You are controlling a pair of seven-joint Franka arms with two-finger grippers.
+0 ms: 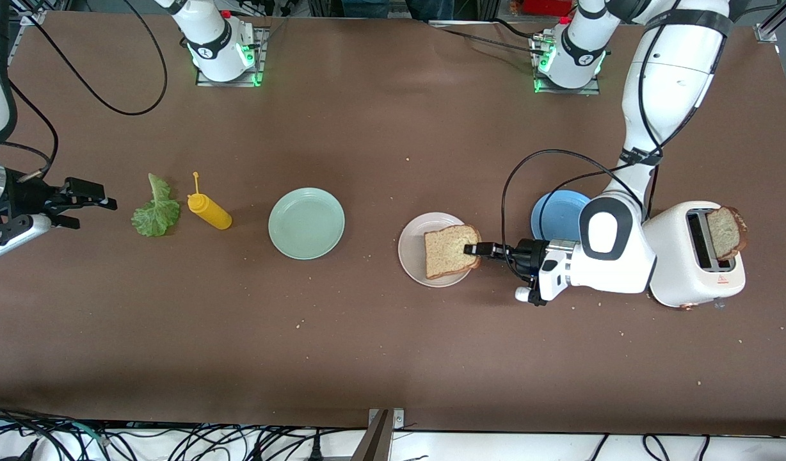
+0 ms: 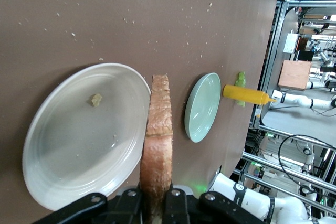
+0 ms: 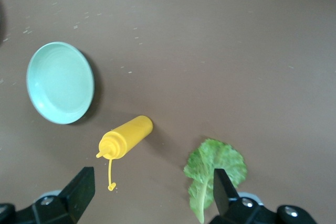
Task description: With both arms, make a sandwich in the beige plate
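Next, my left gripper releases the toast slice on the middle of the beige plate (image 1: 440, 250) (image 2: 93, 139), over the crumb.
My left gripper (image 1: 477, 248) is shut on one edge of a toast slice (image 1: 449, 251) and holds it flat over the beige plate (image 1: 412, 246). In the left wrist view the toast (image 2: 157, 129) shows edge-on between the fingers (image 2: 177, 203), beside the plate (image 2: 79, 135), which holds a crumb. A second toast slice (image 1: 726, 232) stands in the toaster (image 1: 697, 269). The lettuce leaf (image 1: 155, 208) lies toward the right arm's end. My right gripper (image 1: 97, 214) is open and empty beside it. In the right wrist view its gripper (image 3: 152, 192) is over the table, with the leaf (image 3: 215, 174) by one finger.
A yellow mustard bottle (image 1: 208, 211) lies between the lettuce and a mint-green plate (image 1: 306, 223). A blue plate (image 1: 556, 211) sits beside the toaster, partly under the left arm. Crumbs dot the brown table.
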